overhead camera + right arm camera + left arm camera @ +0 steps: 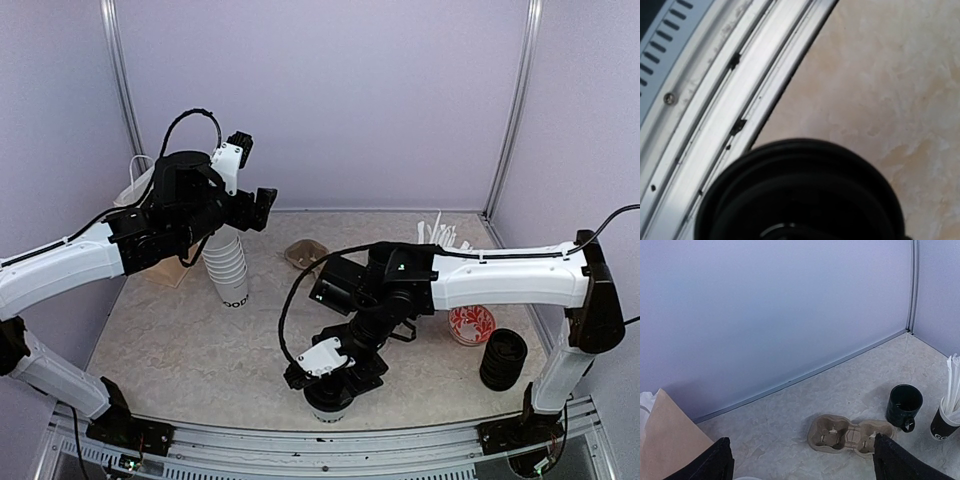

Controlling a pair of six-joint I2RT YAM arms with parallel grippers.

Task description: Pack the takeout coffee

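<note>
Next, I should lower and close my left gripper on the top cup's rim (pixel 236 237) on the white printed cup stack.
One takeout coffee (pixel 330 405), a white cup with a black lid, stands near the table's front edge. My right gripper (pixel 336 384) is right over it. In the right wrist view the black lid (pixel 800 195) fills the lower part and hides the fingers, so I cannot tell how the jaws stand. A stack of white printed cups (pixel 228 268) without lids stands at the left. My left gripper (pixel 262 208) hangs high above that stack. In the left wrist view, this gripper (pixel 800 457) is open, with the table and the brown tray (pixel 850 434) far below.
The brown two-cup tray (pixel 303 254) lies mid-table. A black mug (pixel 904 405) and a cup of white sticks (pixel 946 422) stand beyond it. A paper bag (pixel 140 185) is back left. A red-patterned object (pixel 471 323) and stacked black lids (pixel 502 358) sit right. A metal rail (pixel 715 100) borders the front.
</note>
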